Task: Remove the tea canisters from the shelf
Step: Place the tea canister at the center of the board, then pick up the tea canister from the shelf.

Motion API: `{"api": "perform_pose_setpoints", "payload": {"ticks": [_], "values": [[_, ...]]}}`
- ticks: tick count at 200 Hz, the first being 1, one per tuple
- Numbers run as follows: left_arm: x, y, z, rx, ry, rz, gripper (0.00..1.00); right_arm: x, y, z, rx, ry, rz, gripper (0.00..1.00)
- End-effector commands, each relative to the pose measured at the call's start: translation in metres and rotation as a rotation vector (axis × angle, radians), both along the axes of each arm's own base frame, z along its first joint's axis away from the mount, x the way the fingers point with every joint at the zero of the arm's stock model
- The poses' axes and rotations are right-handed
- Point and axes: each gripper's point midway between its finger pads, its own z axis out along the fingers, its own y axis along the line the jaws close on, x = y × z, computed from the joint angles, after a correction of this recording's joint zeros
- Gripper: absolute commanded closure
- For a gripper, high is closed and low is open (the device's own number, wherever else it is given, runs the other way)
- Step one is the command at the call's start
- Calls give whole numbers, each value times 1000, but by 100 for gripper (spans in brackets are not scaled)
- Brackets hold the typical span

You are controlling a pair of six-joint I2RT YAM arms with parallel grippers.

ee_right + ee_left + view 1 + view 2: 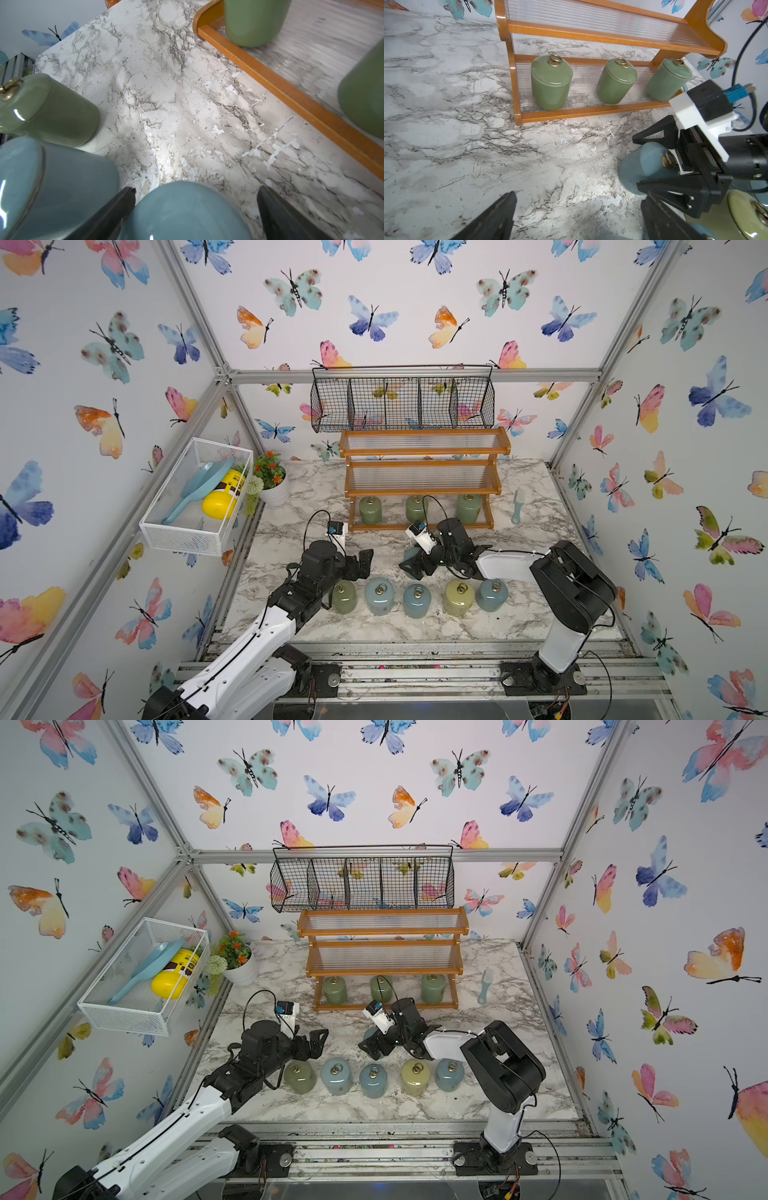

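I should close my left gripper on the body of the green tea canister [369, 513] [551, 92] at the end of the bottom level nearest the potted plant.
The shelf [424, 485] stands at the back of the marble table. Three green tea canisters [370, 510] [417, 508] [468, 508] stand on its bottom tier; its upper tiers are bare. Several more canisters stand in a row near the table's front: green [344, 597], pale blue [379, 595], pale yellow [458, 597]. My right gripper [195, 189] is open around another pale blue canister [182, 209] that stands upright on the table in front of the shelf, with a gap at one finger. My left gripper [577, 207] is open over bare marble, left of it.
A black wire basket [402, 400] hangs on the wall above the shelf. A white mesh basket [195, 497] on the left wall holds a blue scoop and a yellow bottle. A potted plant [272, 481] stands at the back left, a small blue brush [517, 506] right of the shelf.
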Motion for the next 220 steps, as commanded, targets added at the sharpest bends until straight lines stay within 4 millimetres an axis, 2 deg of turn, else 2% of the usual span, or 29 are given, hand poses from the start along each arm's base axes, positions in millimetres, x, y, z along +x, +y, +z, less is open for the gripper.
{"api": "perform_pose_setpoints", "payload": {"ticks": [1,58,94,122,145,179,220], "values": [[2,4,3,-2,-18,23,2,0,0,21,2,-36,6,1],[9,4,1,29,-8,31,2,3,-1,49,5,-77,5,0],[21,-1,-5,80,43,32,2,14,-8,73,5,-127,-64,0],[37,-9,-13,132,108,18,2,23,-19,91,11,-160,-143,0],[54,-17,-18,160,154,9,2,38,-41,104,19,-168,-273,0],[83,-26,-26,193,195,15,2,45,-66,130,95,-201,-372,0],[115,-35,-36,229,215,22,2,44,-81,136,95,-212,-409,0]]}}
